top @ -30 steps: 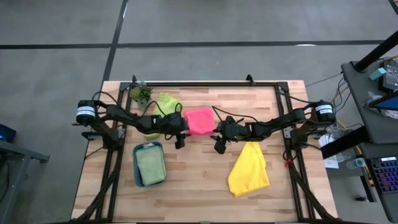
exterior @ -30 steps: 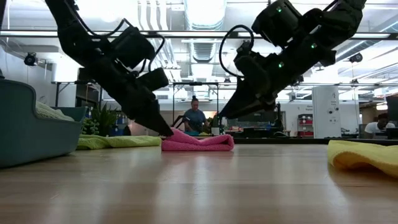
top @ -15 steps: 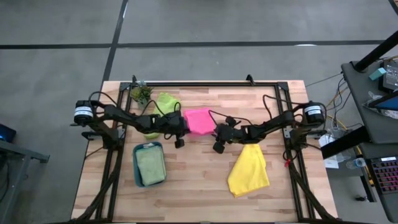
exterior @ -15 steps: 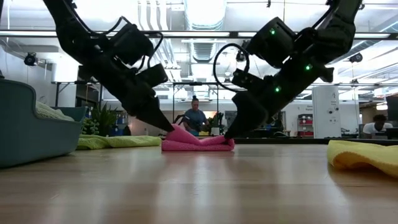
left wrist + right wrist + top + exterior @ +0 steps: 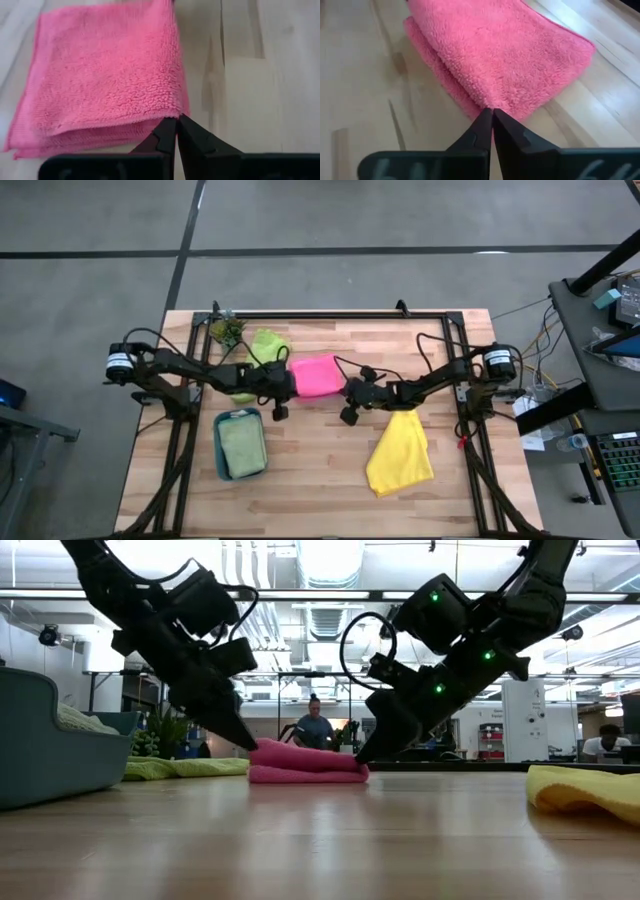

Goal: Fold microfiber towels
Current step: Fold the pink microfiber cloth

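Note:
Next, my left gripper puts the pink towel's near corner down and takes the top layer's far corner (image 5: 44, 130), because the towel's lower layer sticks out past its top layer.
The pink towel (image 5: 318, 375), folded into a thick square, lies in the middle of the table. My left gripper (image 5: 281, 388) is shut at its near left corner, and my right gripper (image 5: 349, 395) is shut at its near right corner. In the low view the towel (image 5: 305, 762) rests on the wood, its left end raised a little. A lime green towel (image 5: 266, 345) lies flat behind my left arm. A yellow towel (image 5: 400, 452) is spread at the near right. A pale sage towel (image 5: 241, 448) sits folded in the teal tray (image 5: 219, 450). My left gripper pinches the pink towel's near left corner (image 5: 169, 113) between its two fingertips, slanting down from the table's left. How many layers it has, I cannot tell. That corner (image 5: 258, 747) stands a little above the wood; the remainder lies flat. My right gripper pinches the pink towel's near right corner (image 5: 492, 104) at its fingertips, slanting down from the table's right. The layers in the pinch cannot be counted. This corner (image 5: 360, 762) stays low, close to the table.
A small potted plant (image 5: 226, 330) stands at the far left. A dark metal frame (image 5: 330, 315) runs along the table's far and side edges. Bare wood stretches across the near half between the tray and the yellow towel. People stand in the room beyond the table.
Both grippers have shut on the pink towel's near corners. My right gripper came down to the towel's right corner. My left gripper drew up and toward the table's left, raising the left corner and sliding the towel slightly left.

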Motion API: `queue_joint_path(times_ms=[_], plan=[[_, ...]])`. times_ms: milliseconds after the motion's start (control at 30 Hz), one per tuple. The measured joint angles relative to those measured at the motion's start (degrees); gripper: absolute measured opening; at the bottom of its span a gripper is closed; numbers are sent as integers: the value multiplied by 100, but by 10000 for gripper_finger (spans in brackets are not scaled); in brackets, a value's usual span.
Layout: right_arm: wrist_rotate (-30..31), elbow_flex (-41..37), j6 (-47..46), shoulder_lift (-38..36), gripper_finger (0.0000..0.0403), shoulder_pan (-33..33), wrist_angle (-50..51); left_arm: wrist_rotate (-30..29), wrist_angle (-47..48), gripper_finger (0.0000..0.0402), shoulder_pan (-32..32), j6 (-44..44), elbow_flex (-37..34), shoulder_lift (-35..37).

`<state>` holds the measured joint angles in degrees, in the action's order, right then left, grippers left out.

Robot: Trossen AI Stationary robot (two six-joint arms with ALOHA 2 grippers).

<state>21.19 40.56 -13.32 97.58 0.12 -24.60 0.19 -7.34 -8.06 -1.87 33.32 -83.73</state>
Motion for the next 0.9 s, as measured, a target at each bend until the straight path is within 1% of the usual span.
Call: queue_joint_path(times_ms=[67, 233, 367, 600, 700, 800, 900], plan=[[-13, 2, -13, -56, 9, 10, 48, 11, 87, 0, 34, 0, -4, 1], [-61, 2, -13, -77, 8, 76, 78, 249, 86, 0, 140, 7, -18, -39], [-316, 2, -21, -75, 8, 139, 119, 295, 81, 0, 164, 170, -55, -56], [-315, 2, -101, -104, 8, 147, 108, 580, 92, 0, 180, 567, -96, -58], [-315, 5, -60, -227, 8, 131, -90, 651, 95, 0, 180, 597, -96, -58], [-317, 25, 45, -278, 8, 108, -364, 655, 179, 15, 180, 601, -96, -58], [-326, 150, 126, -223, 8, 70, -402, 684, 377, 49, 180, 610, -96, -58]])
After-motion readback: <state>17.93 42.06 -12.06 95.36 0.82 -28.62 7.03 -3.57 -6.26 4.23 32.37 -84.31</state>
